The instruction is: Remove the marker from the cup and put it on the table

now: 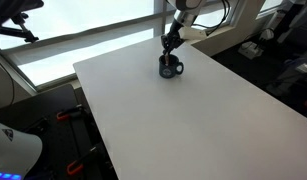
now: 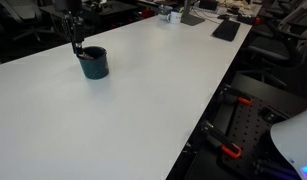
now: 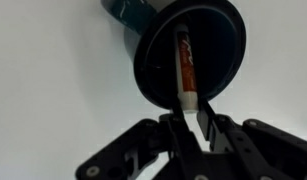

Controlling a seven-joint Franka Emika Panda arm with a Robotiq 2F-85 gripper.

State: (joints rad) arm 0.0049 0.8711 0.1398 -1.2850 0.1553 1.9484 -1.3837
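Next, my gripper will lift the marker up out of the dark cup and carry it to my left, still holding it above the white table (image 1: 186,77).
The dark cup (image 1: 170,67) stands upright near the far edge of the white table (image 1: 193,125), and shows in both exterior views (image 2: 93,64). In the wrist view I look down into the cup (image 3: 143,62). The reddish marker (image 3: 186,62) leans inside it, its pale end pointing up out of the rim. My gripper (image 3: 190,118) is right above the cup, its two fingers closed narrowly on the marker's pale end. In the exterior views the gripper (image 1: 171,42) (image 2: 75,42) hangs just over the cup's rim, and the marker can be made out there, held by the fingers inside the cup.
The table (image 2: 143,110) spreads wide and white around the cup. A dark flat object (image 2: 225,30) and small items lie at its far end. Dark equipment and chairs stand beyond the table edges (image 1: 283,50).
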